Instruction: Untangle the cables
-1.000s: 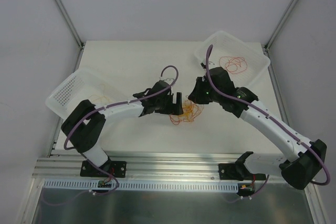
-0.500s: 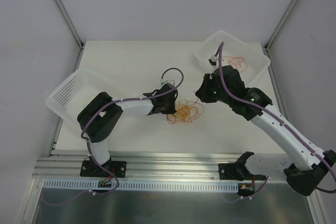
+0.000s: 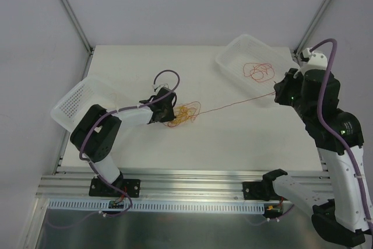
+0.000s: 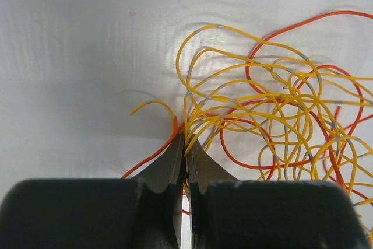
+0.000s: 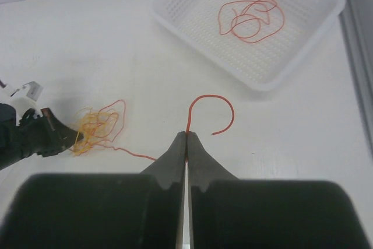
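The red cable runs taut from the tangle to the robot's far-out right gripper, so next the right gripper lets go of it and grabs it close beside the tangle [image 3: 202, 112].
The cables are a tangle [image 3: 183, 115] of thin yellow and red-orange strands lying on the white table. My left gripper [image 3: 169, 117] is at the tangle's left edge. In the left wrist view my left gripper [image 4: 185, 141] is shut on yellow strands where the tangle [image 4: 262, 121] begins. One red cable [image 3: 233, 104] runs taut from the tangle to my right gripper [image 3: 280, 92], raised at the right. In the right wrist view my right gripper [image 5: 186, 136] is shut on that red cable [image 5: 213, 98], whose free end curls in a hook past the tips.
A white mesh basket [image 3: 230, 47] at the back right holds loose red cables [image 3: 258, 72]; the right wrist view shows this basket [image 5: 263, 84] too. A second white basket [image 3: 76, 100] sits tilted at the left table edge. Metal frame posts stand at the back corners.
My left gripper has shut on the tangle and drawn back to the left. My right arm has pulled away to the right and up, drawing one red cable out straight.
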Tool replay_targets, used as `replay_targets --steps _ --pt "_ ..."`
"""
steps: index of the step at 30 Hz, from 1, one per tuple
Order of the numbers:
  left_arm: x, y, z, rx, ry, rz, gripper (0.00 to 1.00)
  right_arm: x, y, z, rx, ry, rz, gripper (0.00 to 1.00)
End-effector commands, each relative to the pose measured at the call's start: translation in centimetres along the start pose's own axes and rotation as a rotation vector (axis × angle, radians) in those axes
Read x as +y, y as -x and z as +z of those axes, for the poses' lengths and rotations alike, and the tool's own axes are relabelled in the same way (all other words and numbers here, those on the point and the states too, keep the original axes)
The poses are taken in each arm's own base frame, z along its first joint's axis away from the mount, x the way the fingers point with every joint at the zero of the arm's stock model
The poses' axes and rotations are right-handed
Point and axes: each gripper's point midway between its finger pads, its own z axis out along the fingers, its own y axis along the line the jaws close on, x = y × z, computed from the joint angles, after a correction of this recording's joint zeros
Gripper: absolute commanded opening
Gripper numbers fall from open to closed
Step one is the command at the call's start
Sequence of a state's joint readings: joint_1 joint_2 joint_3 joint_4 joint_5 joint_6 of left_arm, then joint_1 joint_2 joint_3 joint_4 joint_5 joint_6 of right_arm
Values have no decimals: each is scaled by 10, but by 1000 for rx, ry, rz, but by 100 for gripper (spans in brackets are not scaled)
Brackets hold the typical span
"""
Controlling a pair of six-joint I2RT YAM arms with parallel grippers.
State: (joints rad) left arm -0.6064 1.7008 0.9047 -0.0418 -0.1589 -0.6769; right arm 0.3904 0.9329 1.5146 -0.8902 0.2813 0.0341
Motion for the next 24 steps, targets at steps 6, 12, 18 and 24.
replay_targets --steps 6,12,18,24 --pt "68 -19 -6 61 226 53 0 -45 54 -46 -172 -176 -55 1" --pt "79 -17 -6 75 268 64 0 -74 90 -86 -311 -315 -67 1" --pt "82 -8 -5 79 287 67 0 -77 84 -82 -307 -332 -68 1" --pt "62 2 -18 66 194 77 0 -71 -34 7 46 -311 -52 1"
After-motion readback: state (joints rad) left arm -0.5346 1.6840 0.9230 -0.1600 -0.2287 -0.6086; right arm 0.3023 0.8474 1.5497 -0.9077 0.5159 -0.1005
